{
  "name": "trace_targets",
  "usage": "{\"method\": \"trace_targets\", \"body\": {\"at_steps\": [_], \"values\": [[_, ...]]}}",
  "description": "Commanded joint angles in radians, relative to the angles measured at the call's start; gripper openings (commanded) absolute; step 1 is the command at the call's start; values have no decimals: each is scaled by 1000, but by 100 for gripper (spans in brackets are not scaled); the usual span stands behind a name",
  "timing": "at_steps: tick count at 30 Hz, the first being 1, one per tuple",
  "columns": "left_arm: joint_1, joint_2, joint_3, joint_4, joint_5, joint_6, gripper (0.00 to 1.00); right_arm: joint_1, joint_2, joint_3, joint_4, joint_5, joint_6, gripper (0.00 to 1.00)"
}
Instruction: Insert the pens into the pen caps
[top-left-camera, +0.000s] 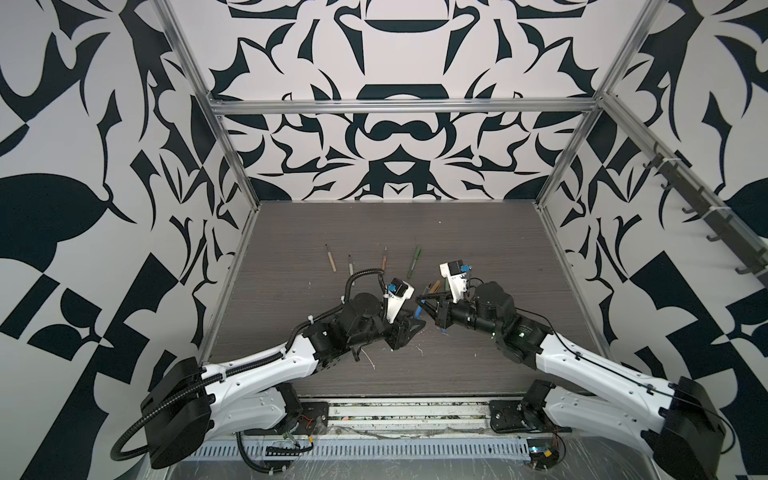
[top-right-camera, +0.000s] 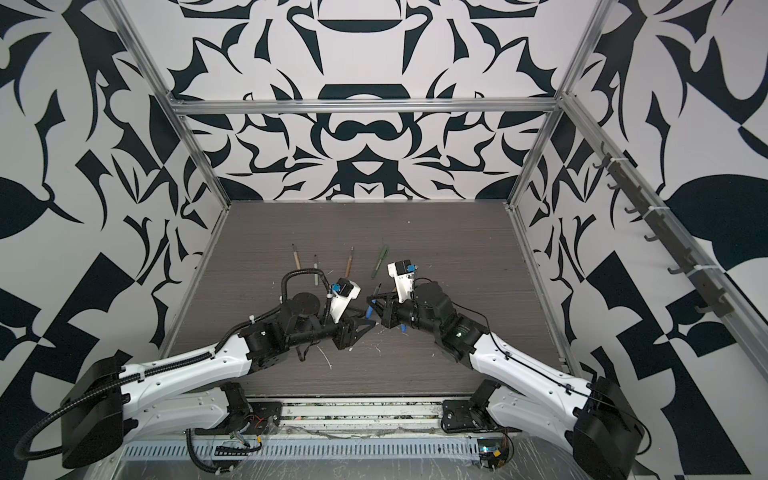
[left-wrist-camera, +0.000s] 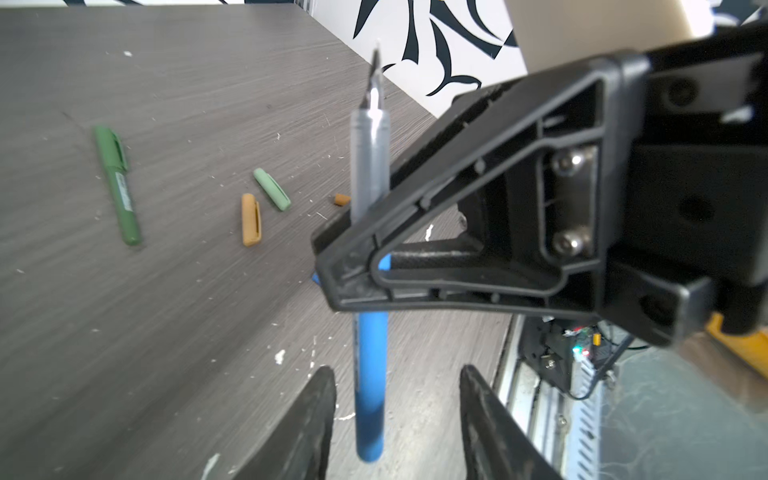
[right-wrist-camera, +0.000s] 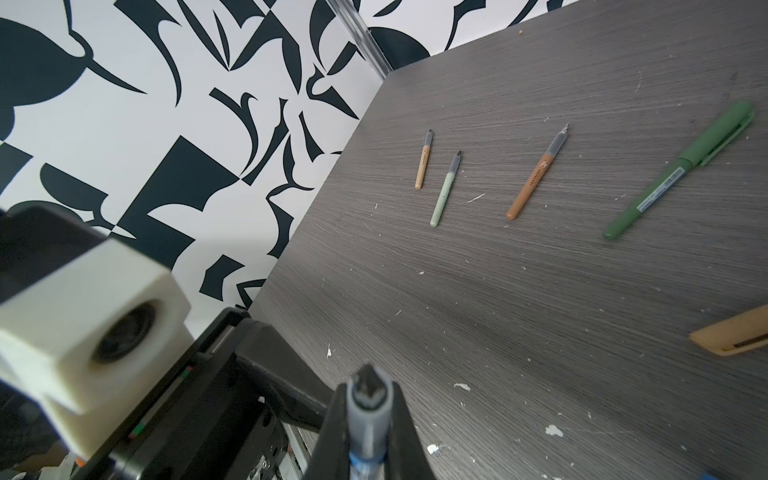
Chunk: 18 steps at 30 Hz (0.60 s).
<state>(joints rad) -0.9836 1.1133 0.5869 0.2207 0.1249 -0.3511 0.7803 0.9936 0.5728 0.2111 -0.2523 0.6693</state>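
Note:
The blue pen's grey neck, where the cap must slide on, is held by my right gripper, so my left gripper needs to grab the blue pen body's lower end (left-wrist-camera: 369, 432) first.
My right gripper (right-wrist-camera: 368, 390) is shut on the blue pen (left-wrist-camera: 370, 395), clamping its blue barrel just below the grey neck. The pen's blue barrel hangs between the fingers of my left gripper (left-wrist-camera: 397, 374), which is open and does not touch it. In both top views the two grippers meet at mid-table around the pen (top-left-camera: 419, 309) (top-right-camera: 369, 311). A tan pen (right-wrist-camera: 423, 164), a pale green pen (right-wrist-camera: 445, 193) and an orange-brown pen (right-wrist-camera: 536, 174) lie uncapped farther back. A dark green pen (right-wrist-camera: 681, 170) lies with its cap on. Tan (left-wrist-camera: 250, 220) and pale green (left-wrist-camera: 272, 189) pen caps lie loose; an orange-brown cap (left-wrist-camera: 341, 200) is half hidden.
The grey wood-grain table (top-left-camera: 478, 249) is flecked with white scratch marks. Patterned walls with metal frame posts (top-left-camera: 249, 199) close in the left, back and right. A slotted metal rail (top-left-camera: 374, 449) runs along the front edge, by the arm bases.

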Motion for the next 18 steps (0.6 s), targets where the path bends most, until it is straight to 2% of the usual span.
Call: {"method": "trace_targets", "body": {"at_steps": [1,7,14,18], "values": [[33,-18,-24,61,61,-44,47,-1,-14,12,61,-18,19,0],[40,10,2,49,98,-43,34,0,-3,4,88,-44,36,0],[40,35,7,63,124,-53,28,2,-1,-7,100,-47,42,0],[40,30,6,65,115,-54,17,5,17,-10,104,-53,47,0]]}}
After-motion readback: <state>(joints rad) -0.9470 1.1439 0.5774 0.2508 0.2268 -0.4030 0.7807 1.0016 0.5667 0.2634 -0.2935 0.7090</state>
